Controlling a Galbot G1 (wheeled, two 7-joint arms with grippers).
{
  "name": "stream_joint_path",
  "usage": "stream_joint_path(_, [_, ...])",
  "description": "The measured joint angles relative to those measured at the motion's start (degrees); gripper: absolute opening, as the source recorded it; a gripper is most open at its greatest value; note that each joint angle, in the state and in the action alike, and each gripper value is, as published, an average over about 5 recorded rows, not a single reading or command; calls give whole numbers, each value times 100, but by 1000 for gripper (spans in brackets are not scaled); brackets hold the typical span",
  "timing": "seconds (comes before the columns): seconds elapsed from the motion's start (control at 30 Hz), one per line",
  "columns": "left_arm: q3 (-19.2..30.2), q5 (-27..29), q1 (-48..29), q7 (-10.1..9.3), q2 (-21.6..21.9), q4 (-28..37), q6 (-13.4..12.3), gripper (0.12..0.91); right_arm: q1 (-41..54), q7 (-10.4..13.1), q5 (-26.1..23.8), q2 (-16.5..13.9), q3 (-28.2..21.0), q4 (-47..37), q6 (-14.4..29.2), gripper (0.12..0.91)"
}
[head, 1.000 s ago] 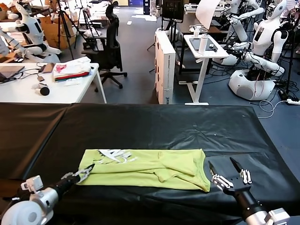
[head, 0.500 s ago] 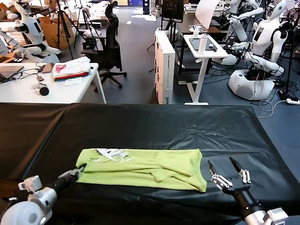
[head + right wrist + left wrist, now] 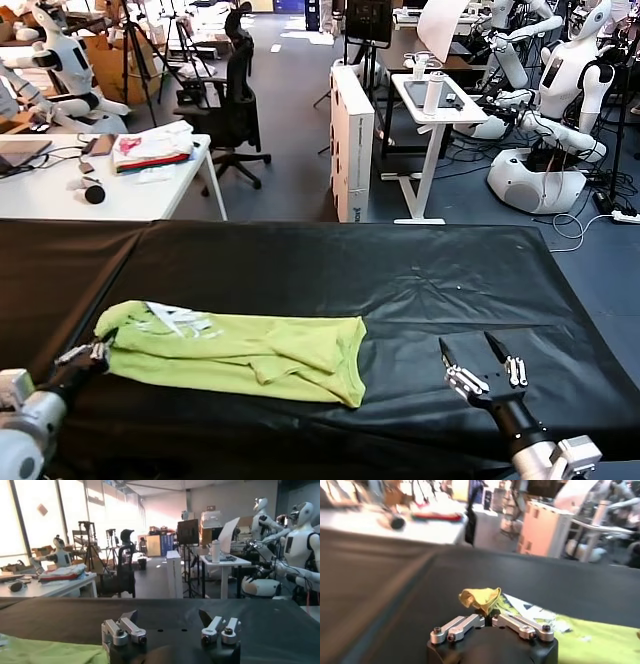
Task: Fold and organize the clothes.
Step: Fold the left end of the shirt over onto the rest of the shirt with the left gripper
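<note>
The robot's left gripper will release the T-shirt's pinched corner on top of the neck end (image 3: 351,352), opposite the white print.
The clothes, a lime yellow-green T-shirt (image 3: 240,350), lie folded lengthwise on the black table (image 3: 330,265), with the white print (image 3: 170,320) near the left end. My left gripper (image 3: 93,352) is at the shirt's left end, shut on a corner of it. In the left wrist view that pinched corner (image 3: 480,598) bunches up just beyond the left gripper (image 3: 487,617), and the rest of the shirt (image 3: 592,640) trails away. My right gripper (image 3: 467,345) hovers open over bare table, well right of the shirt's neck end. In the right wrist view the right gripper (image 3: 167,616) holds nothing and the shirt (image 3: 50,651) shows at the edge.
Beyond the black table stands a white desk (image 3: 60,195) with a pile of red, white and pink fabric (image 3: 150,148) and a black office chair (image 3: 235,100). A white side table (image 3: 430,105) and other robots (image 3: 565,90) are far back right.
My left gripper shut on the shirt's left corner and dragged the whole shirt leftward across the table. The right gripper stayed open, almost in place.
</note>
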Motion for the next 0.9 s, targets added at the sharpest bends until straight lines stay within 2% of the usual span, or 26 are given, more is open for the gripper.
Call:
stream_joint_path(0.17, [417,-403,57,-66,-374,-542,505,180,-55,-5,-73,84,16,0,3,907])
stream_joint_path(0.3, [1026,-478,-94,-276,-738,-854,684,180,-93,-22,-153,151,31,-17,17,907])
stream_joint_path(0.5, [1883,-250,-499,-407,-1252,-913,683,180,-96,-30,-272,244,16,-90,47,907])
stream_joint_path(0.9, [3131,182,-966,-518,-2022,-769,643,180,4,-30,-455,337,-98,-277,58,907])
